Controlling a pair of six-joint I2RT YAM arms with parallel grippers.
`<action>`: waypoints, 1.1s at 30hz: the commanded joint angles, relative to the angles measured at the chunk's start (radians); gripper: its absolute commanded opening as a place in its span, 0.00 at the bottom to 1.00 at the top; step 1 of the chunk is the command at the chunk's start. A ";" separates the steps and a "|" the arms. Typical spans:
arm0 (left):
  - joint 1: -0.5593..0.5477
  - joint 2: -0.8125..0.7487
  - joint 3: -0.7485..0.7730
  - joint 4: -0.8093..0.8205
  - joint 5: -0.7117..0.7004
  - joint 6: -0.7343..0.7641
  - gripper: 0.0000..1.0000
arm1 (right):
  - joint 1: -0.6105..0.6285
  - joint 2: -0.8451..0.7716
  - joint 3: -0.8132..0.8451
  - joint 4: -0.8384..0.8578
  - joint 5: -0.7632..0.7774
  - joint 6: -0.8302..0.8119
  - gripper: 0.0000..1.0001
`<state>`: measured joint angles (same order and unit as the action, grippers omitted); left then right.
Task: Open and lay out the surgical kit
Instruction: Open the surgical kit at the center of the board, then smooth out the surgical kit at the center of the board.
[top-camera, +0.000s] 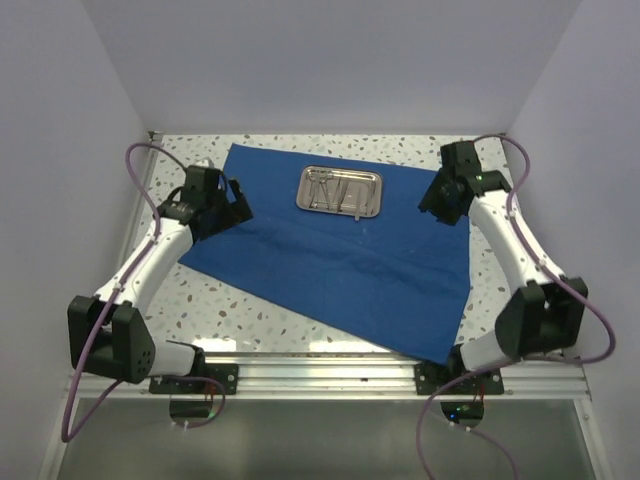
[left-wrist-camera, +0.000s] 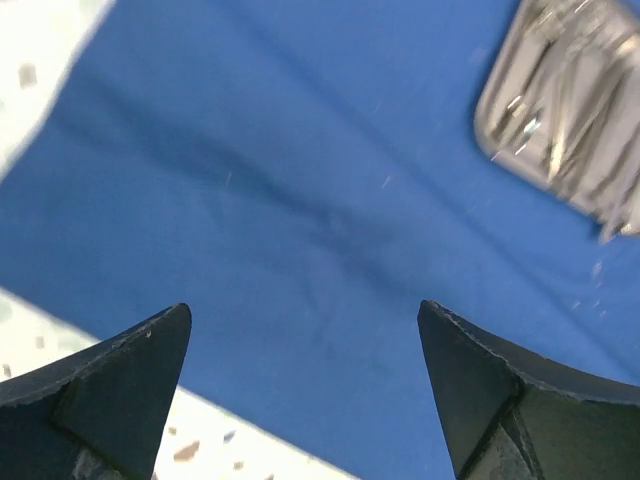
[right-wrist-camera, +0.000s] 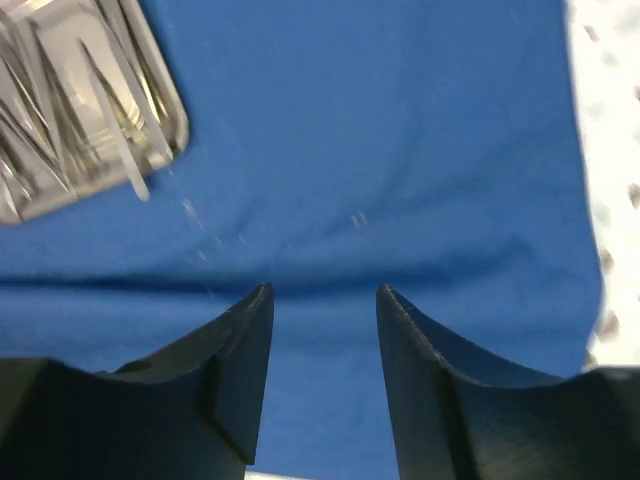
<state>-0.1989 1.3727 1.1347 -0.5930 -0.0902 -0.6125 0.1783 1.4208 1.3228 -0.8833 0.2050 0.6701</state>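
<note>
The robot's left gripper needs to close on the cloth wrap's slanted near edge (top-camera: 236, 286) (left-wrist-camera: 200, 398), slightly in from the corner next to the robot's left arm.
The royal-blue cloth wrap (top-camera: 340, 265) lies spread flat on the speckled table. The shiny steel tray (top-camera: 341, 190) sits on its far part, with slim steel instruments lying inside it. My left gripper (top-camera: 238, 203) is open and empty over the cloth's left edge; the left wrist view shows blue cloth (left-wrist-camera: 300, 200) between the fingers and the tray (left-wrist-camera: 570, 100) at the upper right. My right gripper (top-camera: 432, 203) is closing, empty, over the cloth's right edge; its wrist view shows cloth (right-wrist-camera: 380, 150) and the tray (right-wrist-camera: 80, 110) at the upper left.
White walls close in the table on the left, back and right. Bare speckled tabletop (top-camera: 220, 310) shows in front of the cloth, and a metal rail (top-camera: 320, 372) runs along the near edge.
</note>
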 joint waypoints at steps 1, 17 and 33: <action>-0.002 -0.083 -0.121 0.033 0.023 -0.122 1.00 | -0.060 0.195 0.162 0.162 -0.168 -0.010 0.44; -0.002 -0.299 -0.398 -0.183 -0.114 -0.372 1.00 | -0.063 0.678 0.625 0.112 -0.262 -0.021 0.88; -0.002 -0.163 -0.513 -0.031 -0.117 -0.380 1.00 | -0.076 0.575 0.457 0.116 -0.314 -0.024 0.86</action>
<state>-0.1989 1.1782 0.6239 -0.6964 -0.1875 -0.9874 0.1062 2.0930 1.8019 -0.7910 -0.0719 0.6365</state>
